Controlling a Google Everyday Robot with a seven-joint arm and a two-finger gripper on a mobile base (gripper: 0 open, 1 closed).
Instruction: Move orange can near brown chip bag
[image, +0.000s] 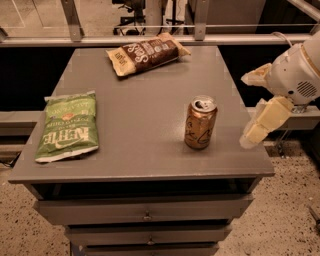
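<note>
The orange can should move near the brown chip bag, so my gripper needs to close on the lower half of the orange can (201, 131).
The orange can (200, 123) stands upright on the grey table (140, 115), right of centre and near the front. The brown chip bag (146, 53) lies flat at the far edge of the table, well apart from the can. My gripper (245, 111) hangs off the table's right side, level with the can and a short way to its right. Its two cream fingers (265, 120) are spread apart and hold nothing.
A green chip bag (68, 126) lies flat on the table's left side. Drawers (145, 212) run below the table's front edge. A metal railing (150, 39) stands behind the table. The floor is speckled.
</note>
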